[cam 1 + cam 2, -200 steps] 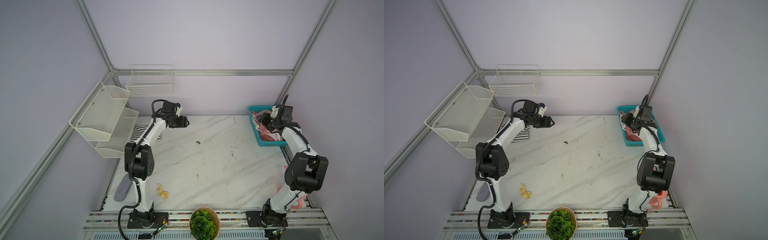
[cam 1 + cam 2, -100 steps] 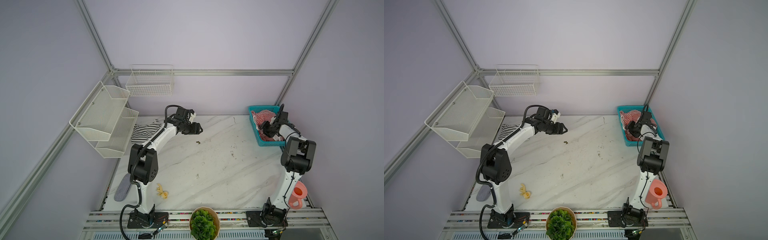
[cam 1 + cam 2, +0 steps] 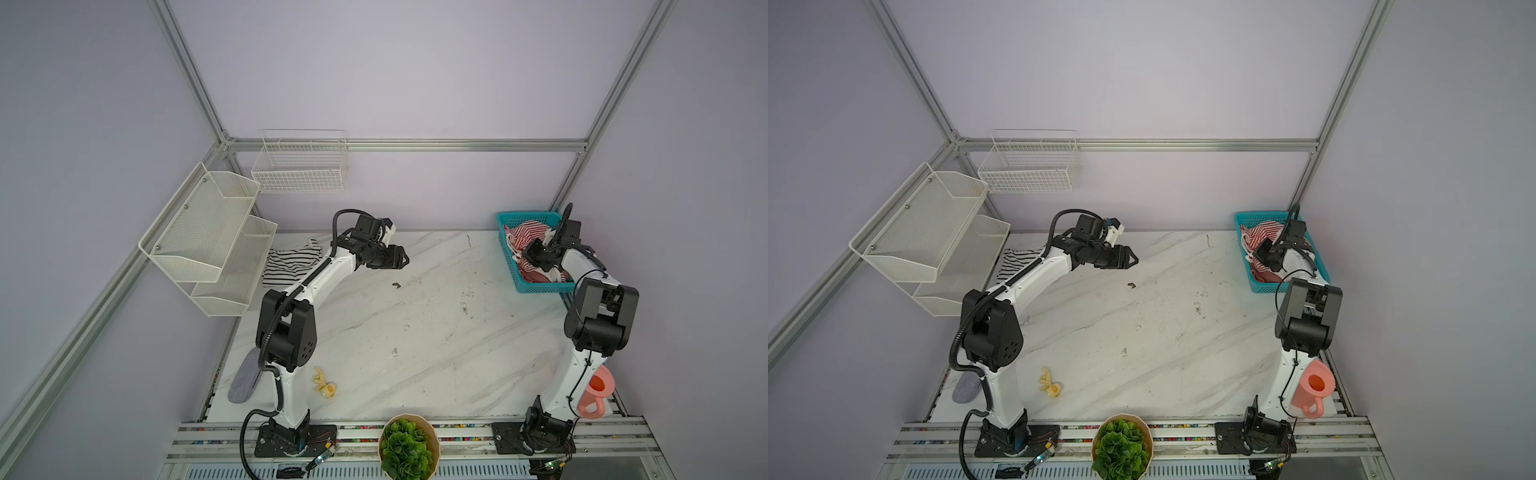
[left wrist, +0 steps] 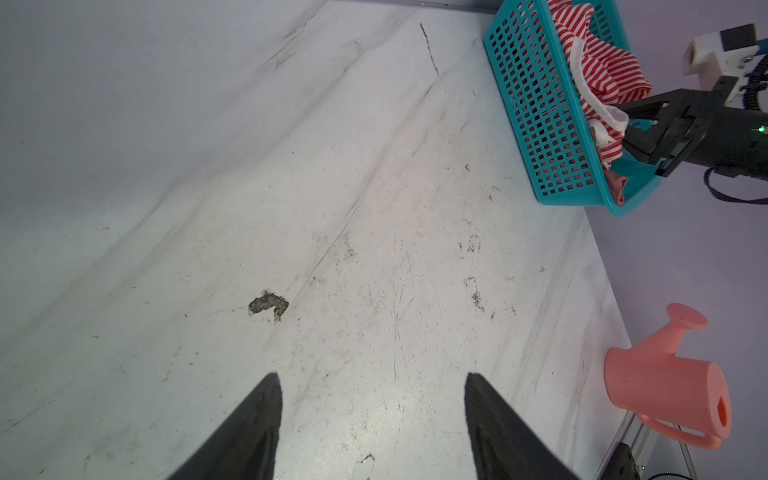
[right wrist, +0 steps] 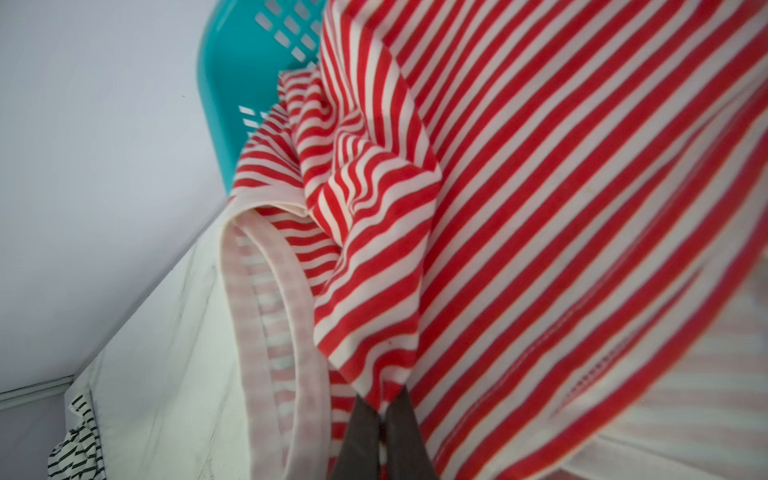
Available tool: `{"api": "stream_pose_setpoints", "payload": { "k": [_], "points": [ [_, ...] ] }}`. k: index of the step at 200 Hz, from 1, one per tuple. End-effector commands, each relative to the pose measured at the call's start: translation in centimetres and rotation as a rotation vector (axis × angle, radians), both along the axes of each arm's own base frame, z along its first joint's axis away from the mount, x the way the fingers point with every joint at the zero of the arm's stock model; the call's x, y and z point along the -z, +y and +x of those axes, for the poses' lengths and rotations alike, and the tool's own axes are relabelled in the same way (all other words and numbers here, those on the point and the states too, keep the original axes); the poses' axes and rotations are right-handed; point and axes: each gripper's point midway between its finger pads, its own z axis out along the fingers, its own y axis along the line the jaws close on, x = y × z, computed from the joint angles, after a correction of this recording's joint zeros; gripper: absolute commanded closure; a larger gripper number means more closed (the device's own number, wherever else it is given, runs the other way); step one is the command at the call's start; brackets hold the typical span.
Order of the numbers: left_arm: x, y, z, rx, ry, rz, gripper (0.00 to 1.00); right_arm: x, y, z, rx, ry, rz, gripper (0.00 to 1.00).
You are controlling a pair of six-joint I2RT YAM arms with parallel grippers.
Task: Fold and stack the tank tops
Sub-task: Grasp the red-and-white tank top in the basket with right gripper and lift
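Observation:
My right gripper needs to let go of the red-and-white tank top on the bare marble (image 3: pixel 417 303) between the teal basket and black-and-white tank top.
The red-and-white tank top (image 5: pixel 540 208) lies bunched in the teal basket (image 3: pixel 509 249) at the table's back right. My right gripper (image 5: pixel 381 409) is shut on a fold of it, beside the white trim. In both top views the right gripper (image 3: pixel 531 255) (image 3: pixel 1263 258) reaches into the basket. The black-and-white tank top (image 3: pixel 293 262) (image 3: pixel 1017 264) lies folded at the back left by the shelves. My left gripper (image 3: pixel 405 261) (image 4: pixel 370 382) hangs open over bare marble with nothing between its fingers, apart from both tops.
White mesh shelves (image 3: pixel 208 237) and a wire basket (image 3: pixel 299 166) hang at the back left. A pink watering can (image 3: pixel 596 392) stands at the right edge. A potted plant (image 3: pixel 407 449), a yellow object (image 3: pixel 324 384) and a grey pad (image 3: pixel 245 380) sit near the front.
My left arm has swung from the back left out over the table. My right gripper has closed on the red-and-white top in the basket.

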Motion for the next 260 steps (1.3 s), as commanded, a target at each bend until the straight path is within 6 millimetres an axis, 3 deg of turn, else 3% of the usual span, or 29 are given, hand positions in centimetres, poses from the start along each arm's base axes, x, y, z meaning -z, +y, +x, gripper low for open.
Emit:
{"api": "stream_pose_setpoints", "payload": {
  "k": [1, 38, 73, 124, 160, 180, 198, 260],
  "points": [
    [-1.9, 0.1, -1.0, 0.004, -0.044, -0.015, 0.31, -6.3, 0.3, -1.4, -0.014, -0.124, -0.045, 1.0],
    [-2.6, 0.3, -1.3, 0.003, -0.059, -0.014, 0.31, -14.0, 2.0, -4.2, -0.033, -0.286, -0.057, 1.0],
    [-3.3, 0.6, -1.8, 0.002, -0.073, -0.014, 0.31, -21.6, 5.0, -6.7, -0.089, -0.452, -0.054, 1.0],
    [-4.2, 1.3, -2.4, -0.014, -0.098, -0.005, 0.31, -34.6, 11.4, -9.2, -0.25, -0.75, -0.007, 1.0],
    [-4.9, 1.9, -2.9, -0.029, -0.116, 0.001, 0.31, -40.6, 16.2, -10.7, -0.359, -0.885, 0.028, 1.0],
    [-5.3, 2.2, -3.2, -0.039, -0.128, 0.007, 0.31, -42.0, 18.4, -11.5, -0.414, -0.926, 0.073, 1.0],
    [-5.7, 2.6, -3.5, -0.05, -0.142, 0.011, 0.31, -41.5, 20.5, -11.7, -0.457, -0.921, 0.113, 1.0],
    [-5.7, 3.4, -4.3, -0.065, -0.15, 0.027, 0.3, -34.3, 24.5, -11.1, -0.49, -0.747, 0.169, 1.0]
  ]
}}
